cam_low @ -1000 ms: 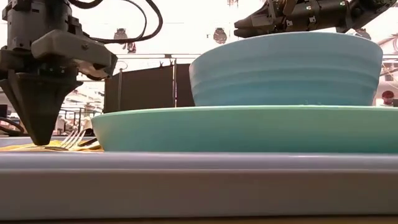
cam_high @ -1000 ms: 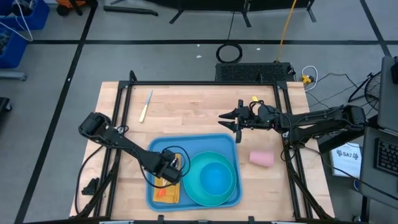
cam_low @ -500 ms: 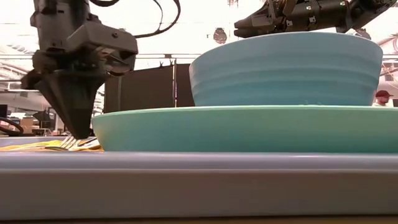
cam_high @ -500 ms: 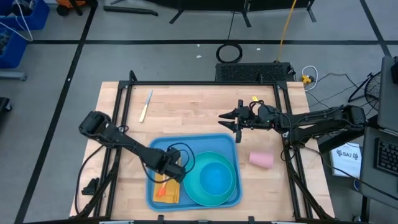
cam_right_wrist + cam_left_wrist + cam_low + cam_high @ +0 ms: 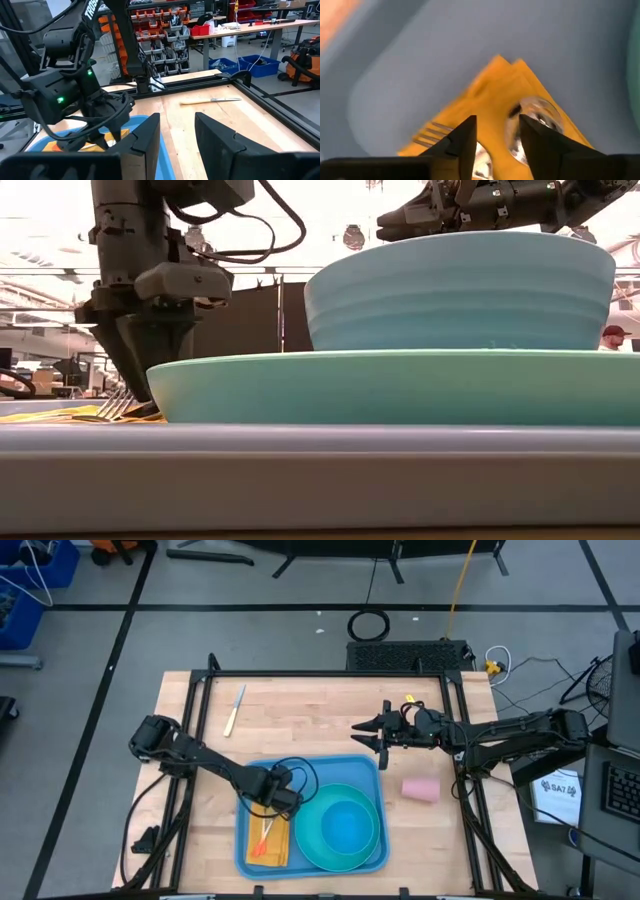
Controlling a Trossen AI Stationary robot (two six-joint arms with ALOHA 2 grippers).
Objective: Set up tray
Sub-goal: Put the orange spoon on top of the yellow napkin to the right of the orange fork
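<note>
The spoon lies at a slant across the napkin with its handle against the fork's handle, so next my left gripper takes the spoon's bowl end point(image 5: 540, 117) and puts it beside the fork.
The light-blue tray point(image 5: 312, 772) lies at the table's near middle. On its left part lies a yellow napkin point(image 5: 505, 80) with a fork point(image 5: 431, 132) and a spoon point(image 5: 534, 113) on it. My left gripper point(image 5: 497, 131) hovers open just above them, over the napkin's far end point(image 5: 275, 798). In the low view its fingers point(image 5: 140, 380) point down at the plate's left edge. A teal plate point(image 5: 400, 385) carrying a blue bowl point(image 5: 460, 290) fills the tray's right part. My right gripper point(image 5: 372, 736) waits open above the table beyond the tray's far right corner.
A pink cup point(image 5: 420, 790) lies on its side on the table right of the tray. A knife point(image 5: 235, 710) lies near the far left corner. Black frame rails run along the table's left, right and far edges. Bare wood shows between knife and tray.
My left gripper has moved a little toward the table's far edge and a little right, along the tray toward the plate. The fork, spoon and napkin stay lying on the tray. My right arm has kept still.
</note>
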